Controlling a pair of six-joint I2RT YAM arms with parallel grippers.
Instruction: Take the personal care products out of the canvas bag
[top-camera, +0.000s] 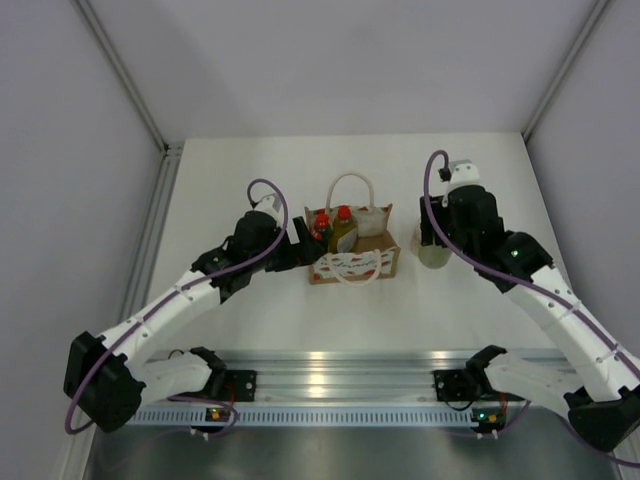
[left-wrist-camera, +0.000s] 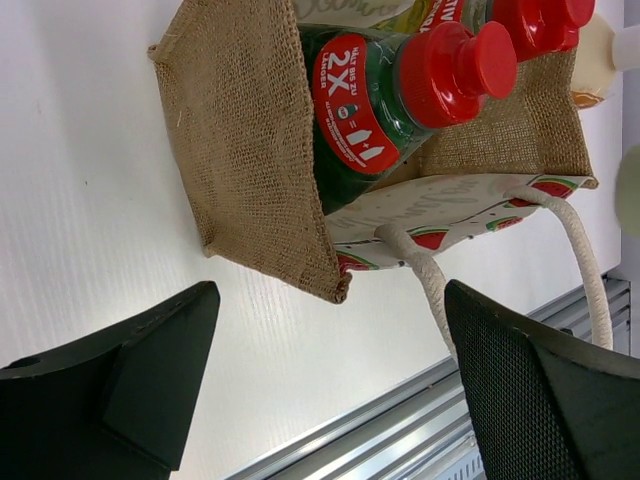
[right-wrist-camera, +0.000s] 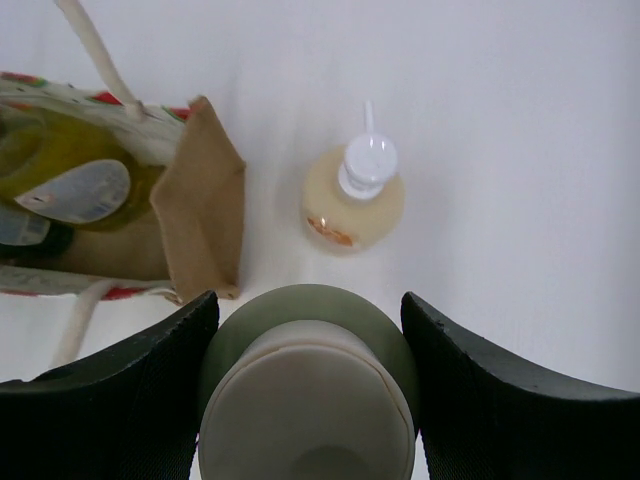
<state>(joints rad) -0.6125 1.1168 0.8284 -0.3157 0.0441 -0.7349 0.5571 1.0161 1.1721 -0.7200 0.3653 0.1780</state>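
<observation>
I'll release the pale green bottle with my right gripper on the table (top-camera: 430, 296) between the cream pump bottle and the aluminium rail.
The canvas bag (top-camera: 352, 265) stands mid-table. It holds the dark green bottle with the red cap (left-wrist-camera: 360, 120) and the yellow bottle with the red cap (top-camera: 343, 230). My left gripper (top-camera: 300, 240) is open and empty at the bag's left end, with the bag's near corner (left-wrist-camera: 335, 285) just ahead of its jaws. My right gripper (top-camera: 437, 245) is right of the bag and shut on the pale green bottle with the white cap (right-wrist-camera: 310, 330), which is upright above the table. The cream pump bottle (right-wrist-camera: 355, 195) stands on the table just beyond it, outside the bag.
A cream loop handle (left-wrist-camera: 590, 270) hangs off the bag's front by my left gripper's right finger. An aluminium rail (top-camera: 330, 370) runs along the near table edge. Grey enclosure walls stand on both sides and at the back.
</observation>
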